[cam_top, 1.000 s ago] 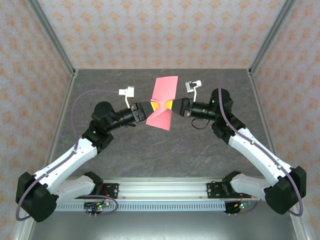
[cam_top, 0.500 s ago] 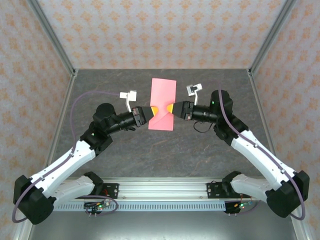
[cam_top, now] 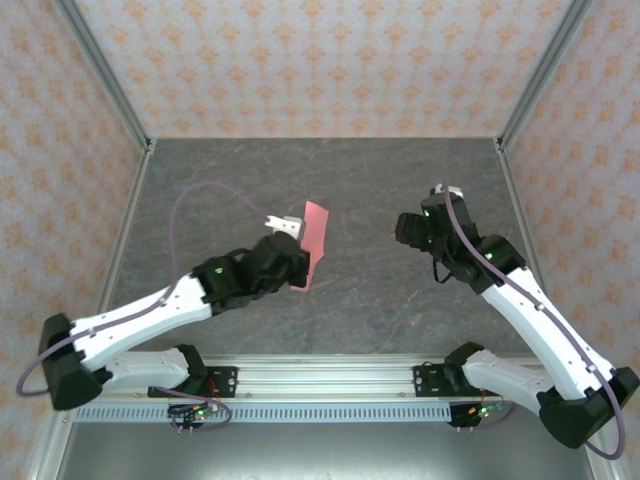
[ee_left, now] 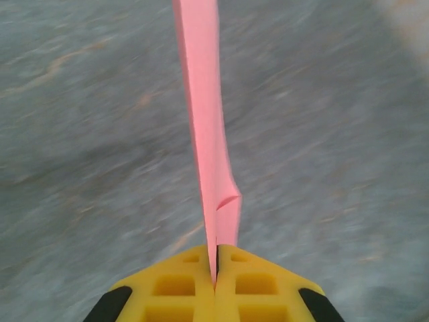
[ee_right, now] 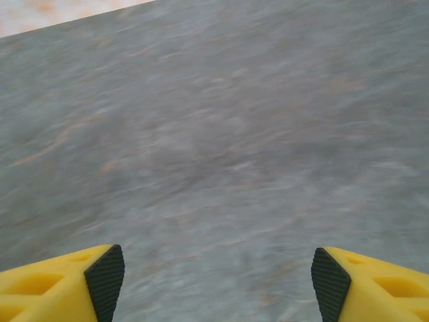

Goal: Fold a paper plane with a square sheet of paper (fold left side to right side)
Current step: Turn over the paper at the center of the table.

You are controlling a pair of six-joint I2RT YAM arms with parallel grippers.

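Observation:
Next, the left gripper releases the paper on the grey table's middle (cam_top: 316, 268), slightly toward the mounting rail.
The pink-red sheet of paper (cam_top: 313, 243), folded to a narrow strip, stands on edge above the table near its middle. My left gripper (cam_top: 300, 268) is shut on the paper's near end. In the left wrist view the paper (ee_left: 206, 121) rises edge-on from between the closed yellow fingers (ee_left: 174, 292), with a small crease just above them. My right gripper (cam_top: 405, 228) hangs to the right of the paper, apart from it. It stands open in the right wrist view (ee_right: 218, 278), with bare grey table between its fingers (ee_right: 100, 275).
The grey stone-patterned table (cam_top: 360, 300) is fenced by metal frame posts (cam_top: 120, 120) and patterned walls. A purple cable (cam_top: 210, 190) loops over the left arm. The mounting rail (cam_top: 320, 385) runs along the near edge.
The right gripper has let go of the paper and pulled back to the right, opening. The left gripper has swung nearer and turned, bringing the paper from flat to edge-on.

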